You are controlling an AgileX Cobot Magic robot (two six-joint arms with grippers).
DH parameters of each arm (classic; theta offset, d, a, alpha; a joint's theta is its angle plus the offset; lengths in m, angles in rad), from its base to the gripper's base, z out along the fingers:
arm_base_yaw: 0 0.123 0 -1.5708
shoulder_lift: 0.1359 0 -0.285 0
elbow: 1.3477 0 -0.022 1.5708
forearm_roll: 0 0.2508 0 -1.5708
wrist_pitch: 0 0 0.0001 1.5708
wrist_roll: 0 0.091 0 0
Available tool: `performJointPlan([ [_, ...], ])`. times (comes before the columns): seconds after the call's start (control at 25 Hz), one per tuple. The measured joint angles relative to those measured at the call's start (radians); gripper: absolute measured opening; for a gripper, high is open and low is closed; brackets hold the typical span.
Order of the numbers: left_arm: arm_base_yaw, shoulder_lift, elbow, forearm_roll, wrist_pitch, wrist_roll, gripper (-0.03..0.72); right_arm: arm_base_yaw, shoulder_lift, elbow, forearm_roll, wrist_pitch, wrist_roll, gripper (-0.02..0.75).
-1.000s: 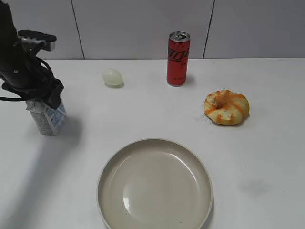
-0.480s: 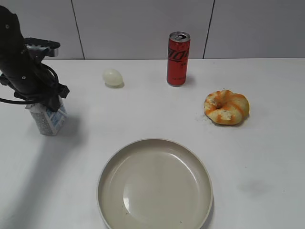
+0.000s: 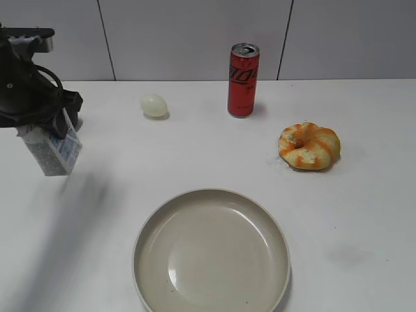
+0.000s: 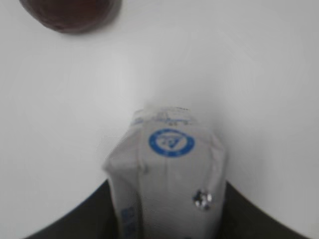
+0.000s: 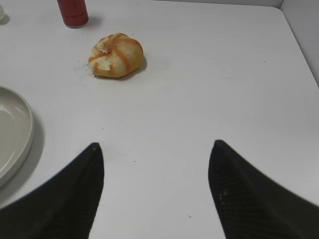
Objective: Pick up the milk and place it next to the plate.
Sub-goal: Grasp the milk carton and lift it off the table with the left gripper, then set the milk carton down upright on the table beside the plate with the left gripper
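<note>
The robot's left gripper needs to release the milk on the bare table (image 3: 95,278) beside the plate's rim, away from the doughnut.
The milk (image 3: 51,149), a small white carton with blue stripes and grey speckled print, hangs tilted above the table at the far left. My left gripper (image 3: 45,127) is shut on its top. In the left wrist view the carton (image 4: 167,174) fills the space between the dark jaws (image 4: 167,219). The plate (image 3: 212,250), a large cream-beige dish, lies at the front centre, well right of the milk; its rim shows in the right wrist view (image 5: 25,134). My right gripper (image 5: 155,149) is open and empty over bare table.
A red can (image 3: 243,80) stands at the back centre. A pale egg-shaped object (image 3: 154,105) lies left of it. An orange-glazed doughnut (image 3: 309,145) lies at the right and shows in the right wrist view (image 5: 116,55). A grey wall stands behind the table.
My left gripper has lifted the milk off the table and moved it slightly left. The carton now hangs tilted. Nothing else moved.
</note>
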Motion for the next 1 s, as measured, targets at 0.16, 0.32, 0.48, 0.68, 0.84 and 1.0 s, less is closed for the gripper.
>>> performJointPlan([
  [0.16,-0.119,-0.162,0.201,0.019,-0.071,-0.142,0.278,0.000,0.000,0.000,0.000,0.000,0.000,0.500],
  [0.32,-0.262,-0.267,0.374,0.080,-0.131,-0.294,0.278,0.000,0.000,0.000,0.000,0.000,0.000,0.500],
  [0.48,-0.345,-0.282,0.453,0.124,-0.136,-0.392,0.277,0.000,0.000,0.000,0.000,0.000,0.000,0.500],
  [0.68,-0.403,-0.285,0.472,0.137,-0.168,-0.478,0.277,0.000,0.000,0.000,0.000,0.000,0.000,0.500],
  [0.84,-0.417,-0.270,0.474,0.140,-0.195,-0.498,0.277,0.000,0.000,0.000,0.000,0.000,0.000,0.500],
  [1.0,-0.417,-0.212,0.474,0.136,-0.201,-0.503,0.277,0.000,0.000,0.000,0.000,0.000,0.000,0.500],
])
